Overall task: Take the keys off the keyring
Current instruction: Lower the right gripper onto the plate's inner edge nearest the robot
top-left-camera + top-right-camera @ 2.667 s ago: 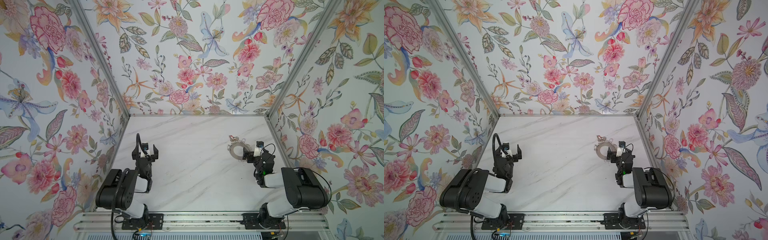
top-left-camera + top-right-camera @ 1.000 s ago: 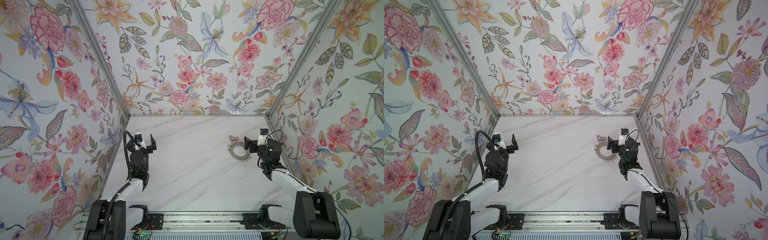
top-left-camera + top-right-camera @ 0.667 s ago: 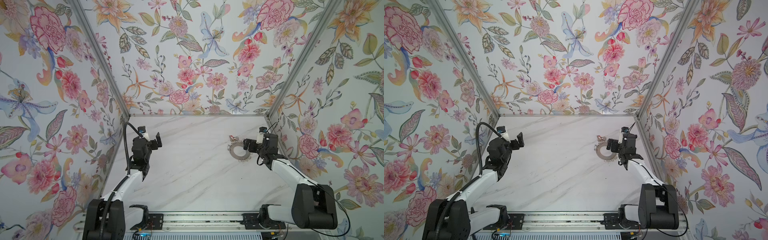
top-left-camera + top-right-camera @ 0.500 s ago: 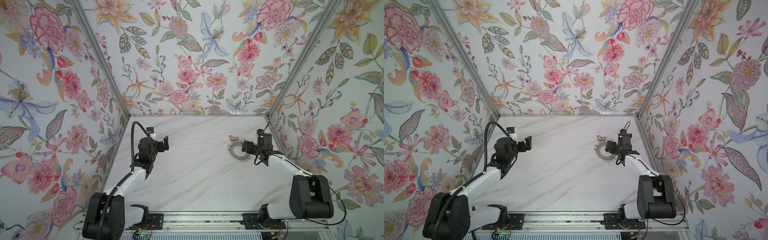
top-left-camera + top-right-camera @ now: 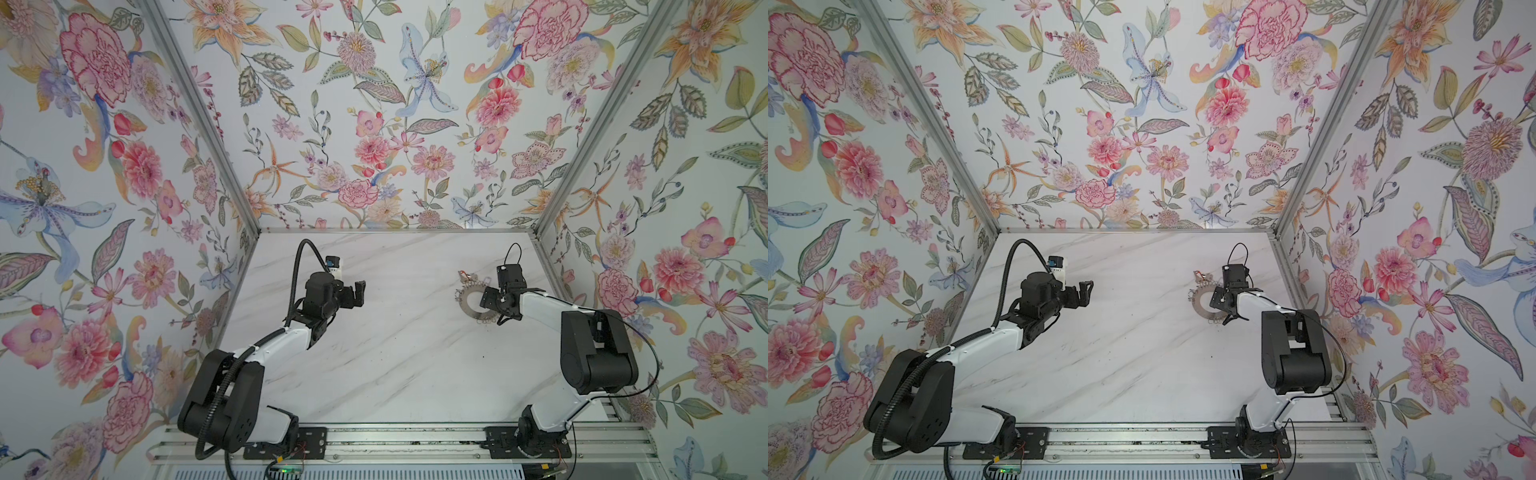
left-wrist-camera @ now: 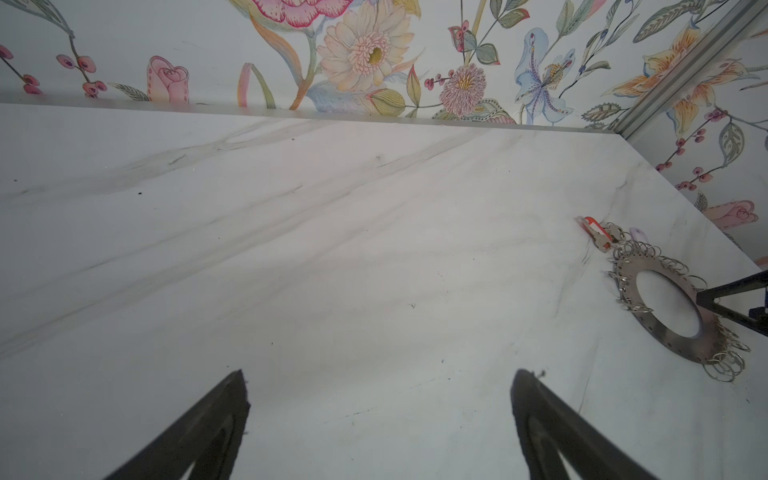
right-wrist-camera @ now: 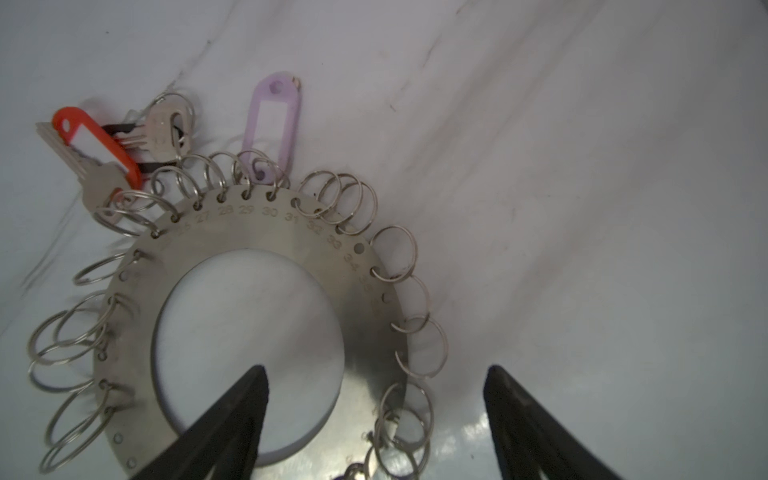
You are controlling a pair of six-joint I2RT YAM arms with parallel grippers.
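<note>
The keyring is next for my left gripper, which should go to it and close on the keyring's band (image 5: pixel 464 301) (image 6: pixel 632 294), on the side opposite my right gripper.
The keyring (image 5: pixel 468 309) (image 5: pixel 1201 311) (image 6: pixel 681 351) (image 7: pixel 257 224) is a flat silver disc with wire loops round its rim, lying on the table at the right. At its far edge hang the keys (image 5: pixel 464 275) (image 5: pixel 1200 275): an orange-red fob (image 7: pixel 99 145) (image 6: pixel 596 230), a silver key (image 7: pixel 162 133) and a lilac tag (image 7: pixel 272 124). My right gripper (image 5: pixel 491 309) (image 5: pixel 1223 311) (image 7: pixel 376 370) is open and straddles the ring's band, with one finger over the hole and one outside the rim. My left gripper (image 5: pixel 357 295) (image 5: pixel 1086 293) (image 6: pixel 380 374) hangs open and empty over the table's left half.
The white marble table (image 5: pixel 395 353) is boxed in by flowered walls. The right wall (image 5: pixel 582 266) stands close behind the keyring and the back wall (image 6: pixel 374 62) beyond it. A metal rail (image 5: pixel 395 440) runs along the front edge under both arm bases.
My left arm has reached out to the right, toward the table's middle. My right gripper has come down over the keyring's near side, and its jaws have narrowed a little.
</note>
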